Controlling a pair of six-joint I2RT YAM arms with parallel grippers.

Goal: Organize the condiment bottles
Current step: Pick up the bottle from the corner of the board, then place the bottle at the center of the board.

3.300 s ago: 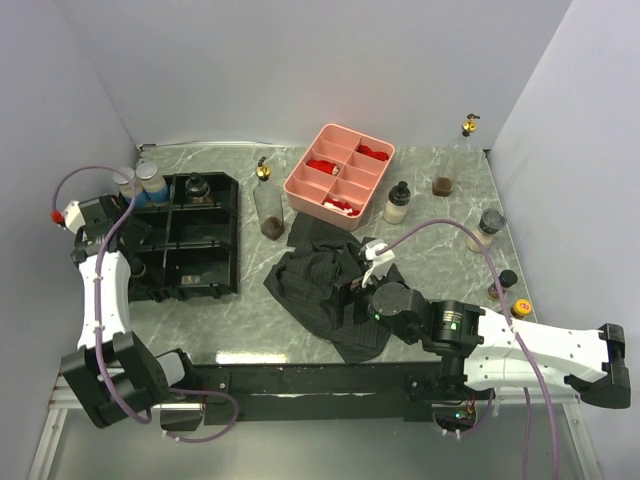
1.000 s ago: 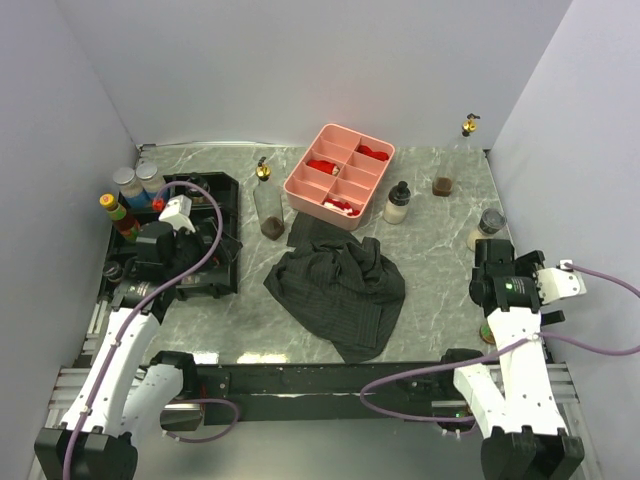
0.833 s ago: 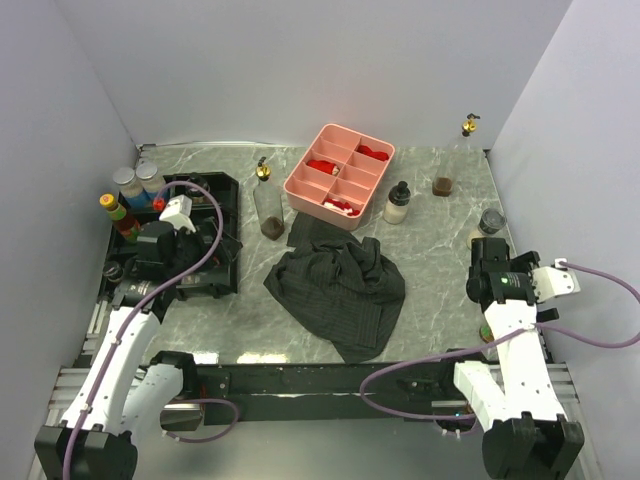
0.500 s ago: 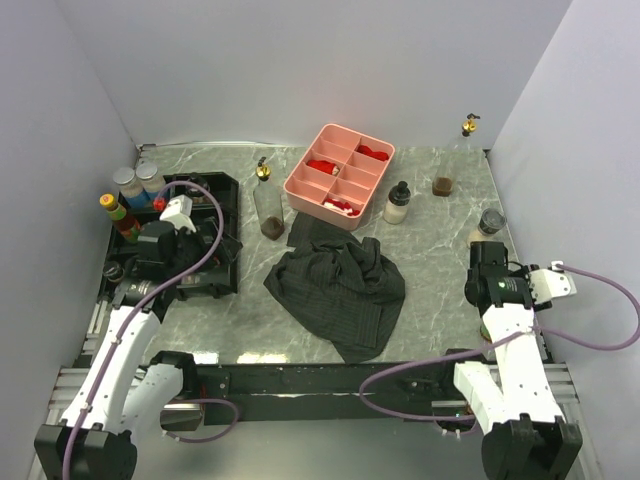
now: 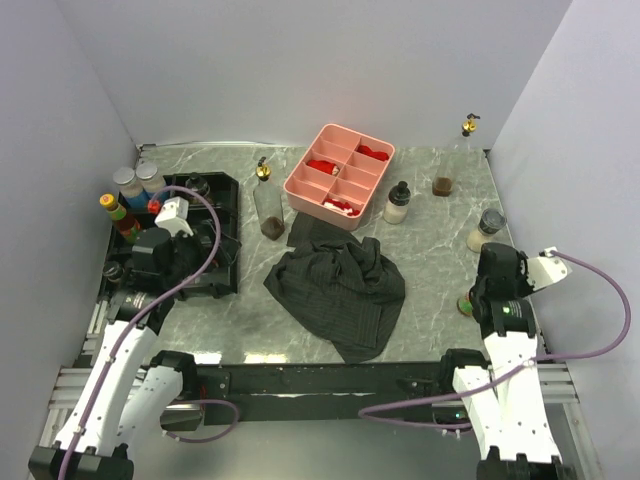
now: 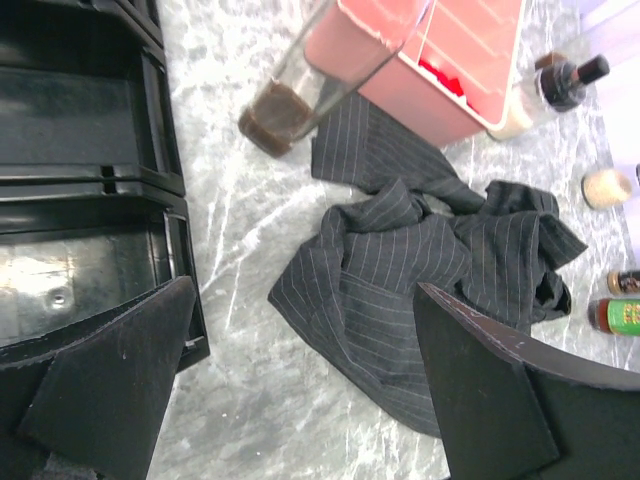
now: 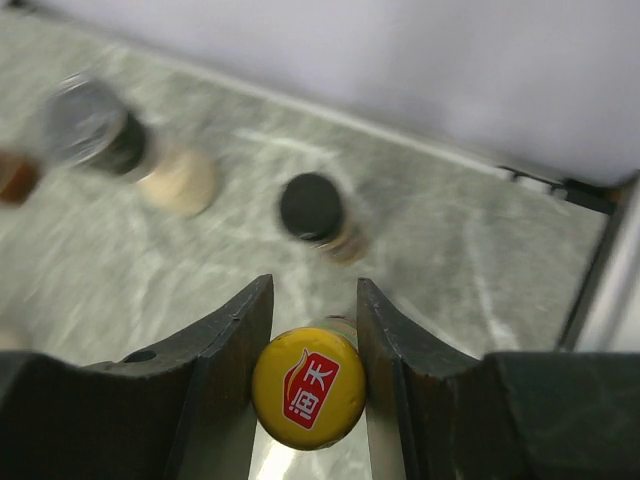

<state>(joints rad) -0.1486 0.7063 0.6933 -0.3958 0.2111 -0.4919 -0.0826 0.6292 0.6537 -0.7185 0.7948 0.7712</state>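
My right gripper holds the yellow-capped bottle near the front of the table. It will let go of it on the front marble (image 5: 267,329) between the black tray and the striped cloth.
My right gripper (image 7: 310,375) is shut on a bottle with a yellow cap (image 7: 307,388); from above its green base (image 5: 465,306) shows beside the wrist near the right front of the table. A black-capped bottle (image 7: 311,206) and a grey-capped jar (image 7: 90,125) stand beyond it. My left gripper (image 6: 300,400) hangs open over the marble beside the black tray (image 6: 80,150), holding nothing. A tall clear bottle (image 5: 267,205), a black-capped bottle (image 5: 397,203) and a gold-capped bottle (image 5: 467,126) with brown contents stand further back. Several more bottles (image 5: 125,180) stand in the left part of the tray.
A crumpled dark striped cloth (image 5: 340,285) lies mid-table. The pink divided tray (image 5: 340,175) with red pieces sits behind it. Walls close in the table on the left, back and right.
My right gripper closed on the yellow-capped bottle after swinging right from mid-table, toward the right wall. The left arm shifted slightly toward the near edge, still open.
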